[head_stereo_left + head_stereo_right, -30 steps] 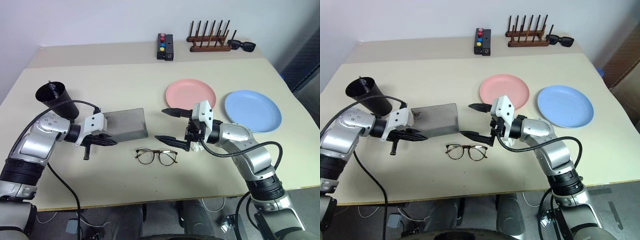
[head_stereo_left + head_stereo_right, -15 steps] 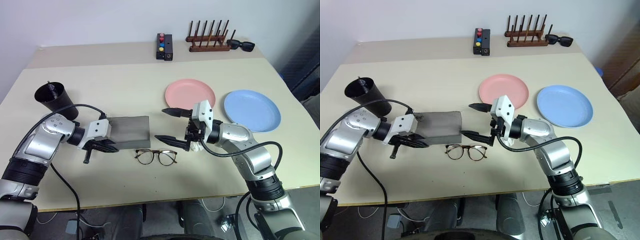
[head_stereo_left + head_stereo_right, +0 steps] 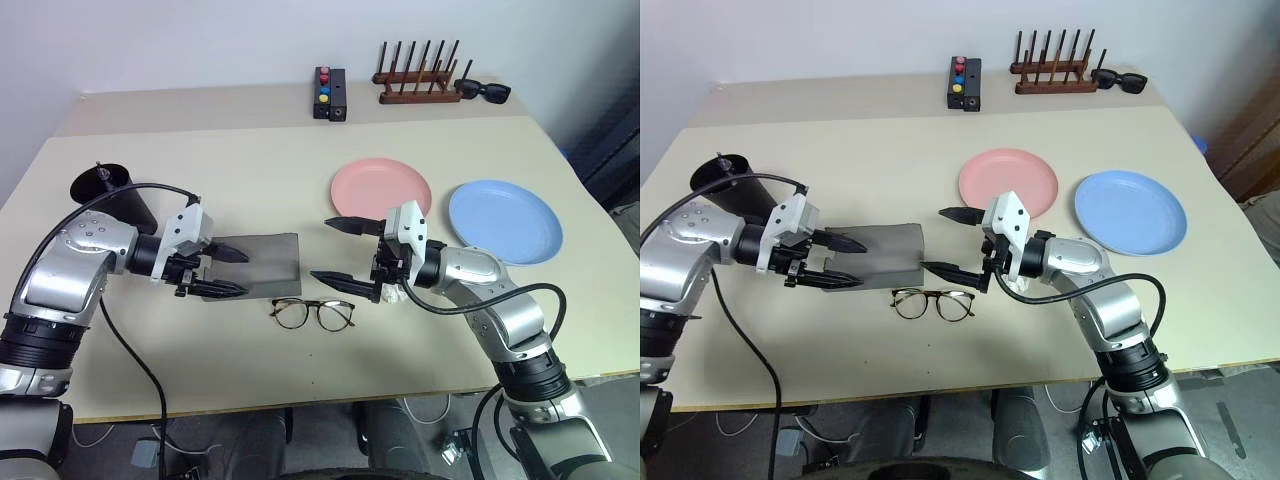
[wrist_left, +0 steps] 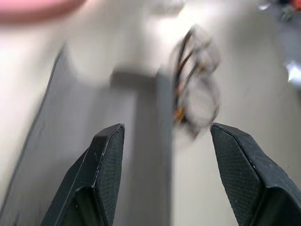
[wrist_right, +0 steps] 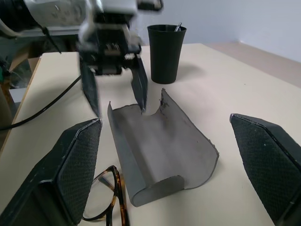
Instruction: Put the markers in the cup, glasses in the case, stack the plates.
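The glasses are lying outside the grey case along its front side, so I need to use my left gripper to pinch the glasses' bridge (image 3: 313, 303) and lift them into the case.
The grey case (image 3: 265, 262) lies open, hollow side up, in the middle of the table. My left gripper (image 3: 244, 273) hovers open over its left end, holding nothing. The dark-rimmed glasses (image 3: 312, 313) lie folded just in front of the case. My right gripper (image 3: 326, 249) stands wide open and empty at the case's right end, above the glasses. The black cup (image 3: 120, 202) stands at the far left behind my left arm, with a marker's end (image 3: 103, 172) sticking out of it. The pink plate (image 3: 380, 187) and the blue plate (image 3: 505, 220) lie side by side on the right.
At the table's back edge stand a black box with coloured buttons (image 3: 331, 93), a wooden peg rack (image 3: 420, 85) and black sunglasses (image 3: 485, 92). A black cable (image 3: 125, 350) loops from my left arm over the front left of the table.
My left gripper has opened, let go of the case's left end and risen. The case has tipped from a raised slab to lying open. The right arm has kept still.
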You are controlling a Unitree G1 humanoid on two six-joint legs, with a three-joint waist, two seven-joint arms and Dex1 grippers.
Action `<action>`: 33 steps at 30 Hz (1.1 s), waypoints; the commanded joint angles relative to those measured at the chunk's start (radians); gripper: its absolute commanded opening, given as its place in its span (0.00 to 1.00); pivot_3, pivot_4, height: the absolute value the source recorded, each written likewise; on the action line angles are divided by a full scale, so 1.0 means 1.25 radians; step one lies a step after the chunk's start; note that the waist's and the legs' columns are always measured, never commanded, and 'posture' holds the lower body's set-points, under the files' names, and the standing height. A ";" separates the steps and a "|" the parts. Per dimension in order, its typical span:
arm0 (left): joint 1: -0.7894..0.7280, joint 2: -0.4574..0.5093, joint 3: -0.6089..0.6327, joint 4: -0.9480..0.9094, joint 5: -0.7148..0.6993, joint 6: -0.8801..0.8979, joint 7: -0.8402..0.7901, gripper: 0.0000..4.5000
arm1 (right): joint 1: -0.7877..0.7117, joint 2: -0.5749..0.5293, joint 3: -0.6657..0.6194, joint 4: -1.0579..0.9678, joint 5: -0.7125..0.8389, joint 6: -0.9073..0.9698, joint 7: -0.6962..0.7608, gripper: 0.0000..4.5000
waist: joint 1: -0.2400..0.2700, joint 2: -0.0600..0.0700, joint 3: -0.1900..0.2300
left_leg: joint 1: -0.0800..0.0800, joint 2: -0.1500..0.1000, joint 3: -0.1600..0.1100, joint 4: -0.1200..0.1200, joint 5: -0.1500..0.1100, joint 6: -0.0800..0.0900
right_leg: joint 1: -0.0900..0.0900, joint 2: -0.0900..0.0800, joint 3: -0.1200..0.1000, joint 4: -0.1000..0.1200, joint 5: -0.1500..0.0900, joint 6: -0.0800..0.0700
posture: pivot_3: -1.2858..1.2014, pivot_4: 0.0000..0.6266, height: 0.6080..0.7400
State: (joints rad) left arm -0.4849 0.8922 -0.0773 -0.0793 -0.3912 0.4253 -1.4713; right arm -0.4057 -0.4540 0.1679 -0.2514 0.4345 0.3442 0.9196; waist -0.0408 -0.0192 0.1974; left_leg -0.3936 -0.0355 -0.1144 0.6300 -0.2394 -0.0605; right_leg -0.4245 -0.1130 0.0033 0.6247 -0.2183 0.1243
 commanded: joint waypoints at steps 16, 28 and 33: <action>-0.127 -0.181 -0.294 -0.019 0.214 -0.105 0.080 0.98 | 0.168 -0.191 -0.112 -0.068 0.001 0.012 0.038 1.00 | 0.020 0.000 0.000 | 0.000 0.000 0.001 0.001 0.000 0.000 | 0.002 0.000 0.000 -0.001 0.000 0.000 | 0.52 0.24 0.95; -0.145 -0.200 -0.317 0.046 0.253 -0.162 0.035 0.87 | 0.177 -0.187 -0.117 -0.080 0.000 0.006 0.015 1.00 | 0.022 0.000 0.000 | 0.000 0.000 0.001 0.001 0.000 0.000 | 0.002 0.000 0.000 -0.002 0.000 0.000 | 0.52 0.24 0.95; -0.142 -0.218 -0.310 0.050 0.245 -0.146 0.025 0.57 | 0.176 -0.186 -0.114 -0.078 -0.003 0.002 0.011 1.00 | 0.022 0.000 0.000 | 0.000 0.000 0.001 0.001 0.000 0.000 | 0.003 0.000 0.000 -0.003 0.000 0.000 | 0.52 0.24 0.95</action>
State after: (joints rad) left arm -0.6488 0.6197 -0.4648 -0.0090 -0.0756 0.2390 -1.4349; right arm -0.1835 -0.6859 0.0517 -0.3145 0.4275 0.3641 0.9361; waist -0.0132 -0.0195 0.1974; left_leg -0.3935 -0.0357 -0.1136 0.6316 -0.2393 -0.0604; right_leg -0.4213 -0.1129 0.0034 0.6214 -0.2183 0.1243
